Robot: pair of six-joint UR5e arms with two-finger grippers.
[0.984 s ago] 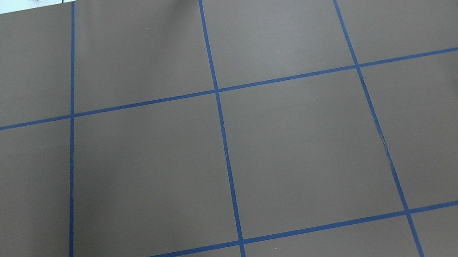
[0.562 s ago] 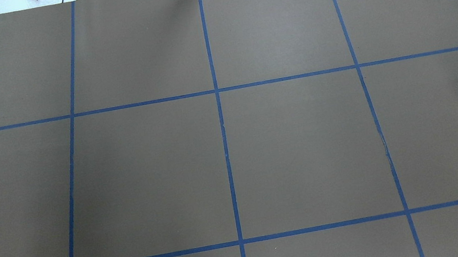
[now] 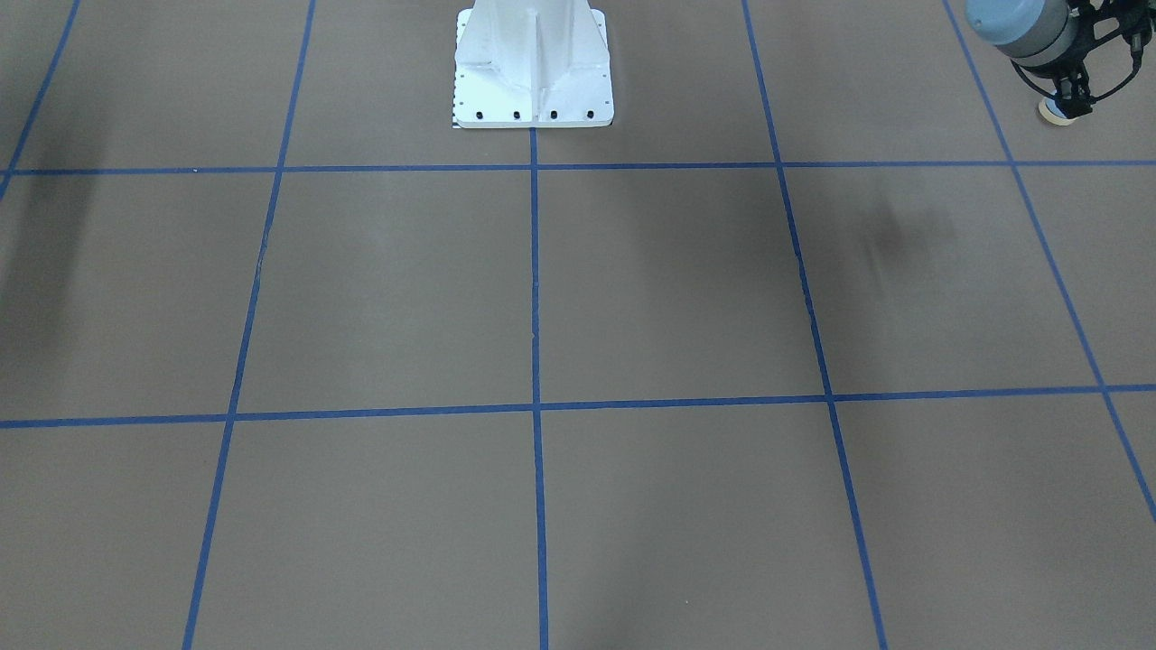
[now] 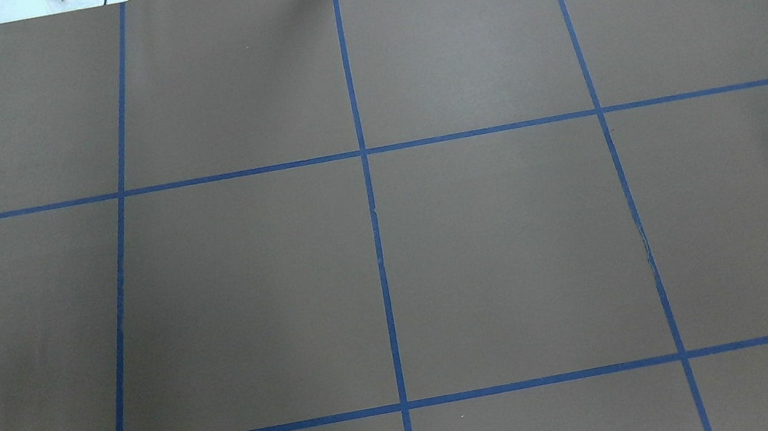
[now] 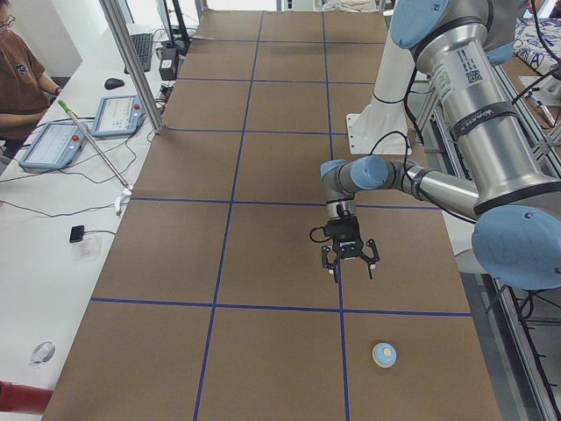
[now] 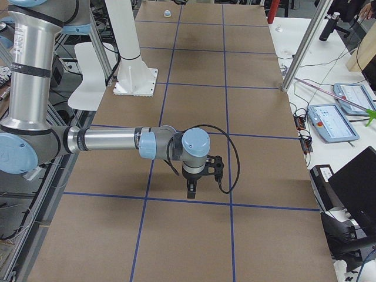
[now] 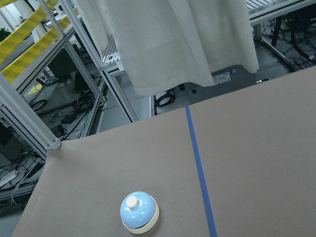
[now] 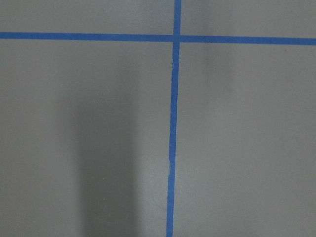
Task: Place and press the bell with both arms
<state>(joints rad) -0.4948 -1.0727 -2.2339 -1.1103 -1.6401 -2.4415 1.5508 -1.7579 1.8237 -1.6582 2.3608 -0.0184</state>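
The light-blue bell's sides (image 3: pixel 1055 110) (image 7: pixel 139 212), below its cream button, are next for my left gripper, which should move over to them and close there.
The light-blue bell (image 7: pixel 139 212) with its cream button stands upright on the brown table, near the end on my left. It also shows in the exterior left view (image 5: pixel 384 354), far off in the exterior right view (image 6: pixel 167 13), and as a cream sliver in the front-facing view (image 3: pixel 1049 112). My left gripper (image 5: pixel 351 275) hangs above the table, short of the bell and apart from it, fingers spread and empty; it also shows in the front-facing view (image 3: pixel 1073 101). My right gripper (image 6: pixel 191 191) hovers high over a blue tape line, and I cannot tell its state. The overhead view shows neither arm nor the bell.
The white pedestal base (image 3: pixel 533 81) stands at the table's robot side. Blue tape lines (image 4: pixel 379 248) grid the brown cover. A metal post (image 5: pixel 131 88), tablets (image 5: pixel 114 114) and a seated person (image 5: pixel 17 79) are on the operators' side.
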